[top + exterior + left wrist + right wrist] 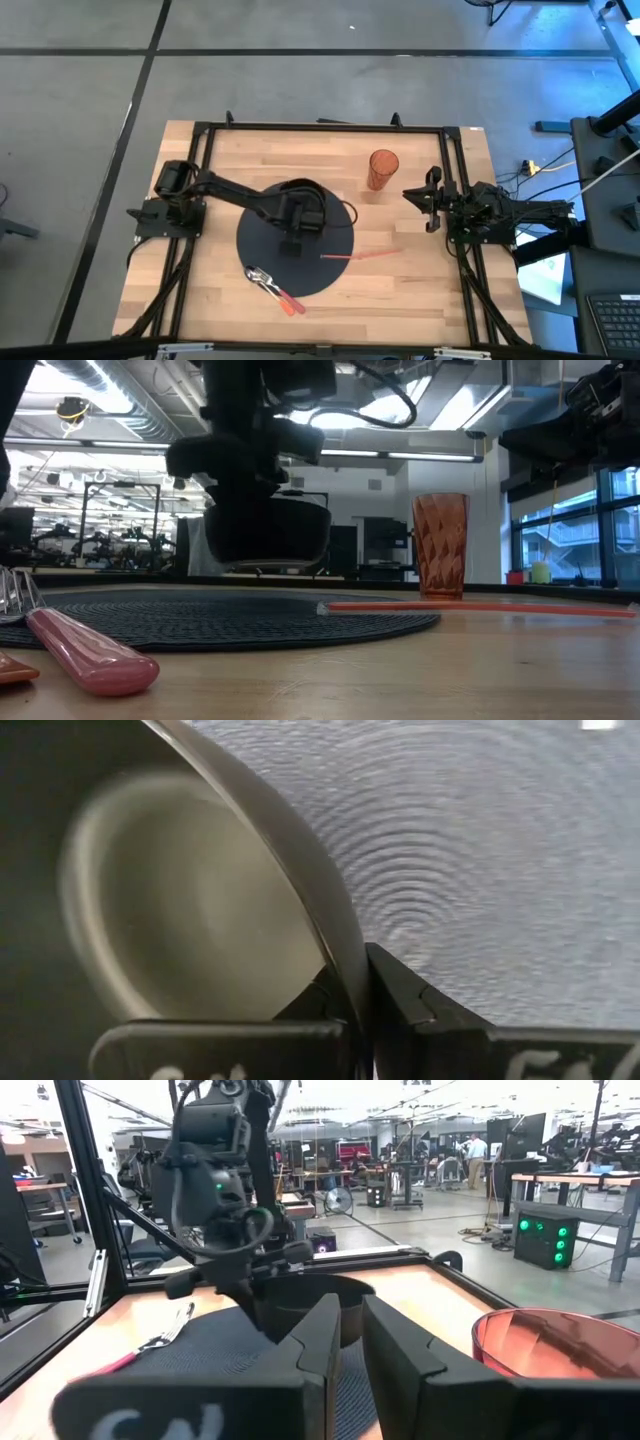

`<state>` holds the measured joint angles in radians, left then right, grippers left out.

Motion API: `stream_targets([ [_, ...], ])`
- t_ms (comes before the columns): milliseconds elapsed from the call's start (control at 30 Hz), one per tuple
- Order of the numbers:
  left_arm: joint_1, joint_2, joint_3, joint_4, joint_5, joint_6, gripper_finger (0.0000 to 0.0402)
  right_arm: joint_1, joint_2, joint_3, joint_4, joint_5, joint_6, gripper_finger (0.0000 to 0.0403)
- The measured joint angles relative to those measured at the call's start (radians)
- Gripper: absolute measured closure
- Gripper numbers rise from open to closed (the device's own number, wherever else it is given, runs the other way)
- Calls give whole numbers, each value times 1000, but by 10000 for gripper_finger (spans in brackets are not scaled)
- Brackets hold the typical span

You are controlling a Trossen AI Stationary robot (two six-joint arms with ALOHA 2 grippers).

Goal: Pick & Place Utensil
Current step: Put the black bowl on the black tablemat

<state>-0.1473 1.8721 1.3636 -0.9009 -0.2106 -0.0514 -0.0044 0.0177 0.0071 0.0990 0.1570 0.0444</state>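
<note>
The robot's left gripper will release the dark bowl near the middle of the round black placemat [300, 234], next to the end of the thin red stick.
A dark bowl [265, 535] hangs above the round black placemat [330, 270], carried by my left gripper [360, 970], which is shut on its rim. One pink-handled and one orange-handled utensil [275, 288] lie on the mat's near edge with their handles reaching onto the wood; in the low view the pink handle [85, 653] lies close by. A thin red stick [360, 255] lies half on the mat's right edge. My right gripper [350, 1345] waits slightly open at the table's right side, touching nothing. My left gripper pinches the bowl's rim [335, 935] with one finger inside the bowl and one finger [405, 990] outside. The fingers come from above, pointing down. The bowl is lifted clear of the placemat and hangs roughly upright below the gripper.
An orange ribbed cup [383, 170] stands upright on the wood to the far right of the mat, close to my right gripper. A black frame [320, 126] runs around the table. Bare wood shows near the right of the mat [420, 290].
</note>
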Motion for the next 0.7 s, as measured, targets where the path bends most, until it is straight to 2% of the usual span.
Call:
stream_targets([
  [400,-116,10,4,22,49,-118,398,0,0,0,0,0,0,354],
  [700,-140,10,4,91,41,-154,398,0,0,0,0,8,0,354],
])
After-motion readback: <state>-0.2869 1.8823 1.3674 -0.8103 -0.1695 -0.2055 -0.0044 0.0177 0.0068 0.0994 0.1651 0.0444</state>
